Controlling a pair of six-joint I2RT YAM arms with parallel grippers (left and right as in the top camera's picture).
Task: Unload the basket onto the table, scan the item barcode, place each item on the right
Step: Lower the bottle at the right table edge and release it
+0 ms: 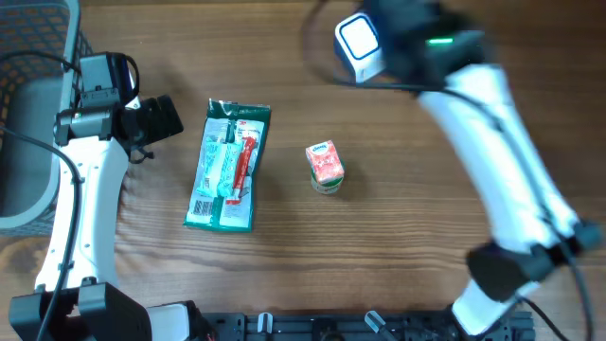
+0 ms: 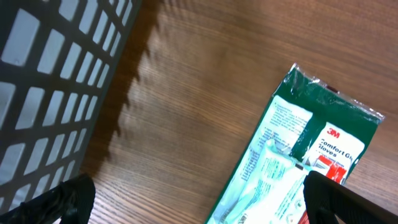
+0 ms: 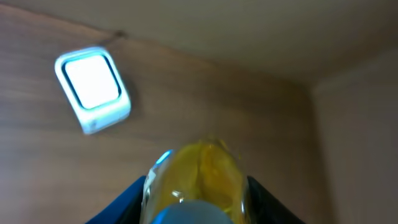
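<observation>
Next, I release the clear bottle, now held apart from the scanner, from my right gripper on the bare table on the scanner's side (image 1: 471, 133) away from the basket.
My right gripper (image 3: 196, 200) is shut on a clear bottle (image 3: 202, 174) of yellow liquid with a blue cap, its dark jaws pressed against both sides. No barcode shows on the bottle. The scanner (image 3: 93, 88), a white box with a blue-rimmed lit window, lies up and to the left of the bottle, apart from it. From overhead the scanner (image 1: 359, 45) sits at the table's far side, right beside my right wrist, which hides the bottle. My left gripper (image 2: 199, 208) is open and empty, low over the table at the left edge of a green glove pack (image 2: 298, 155).
The green glove pack (image 1: 228, 166) lies flat left of centre, a barcode label at its near left corner. A small pink carton (image 1: 325, 167) stands at mid-table. A dark mesh basket (image 1: 24, 104) fills the far left, close to my left arm (image 1: 90, 189).
</observation>
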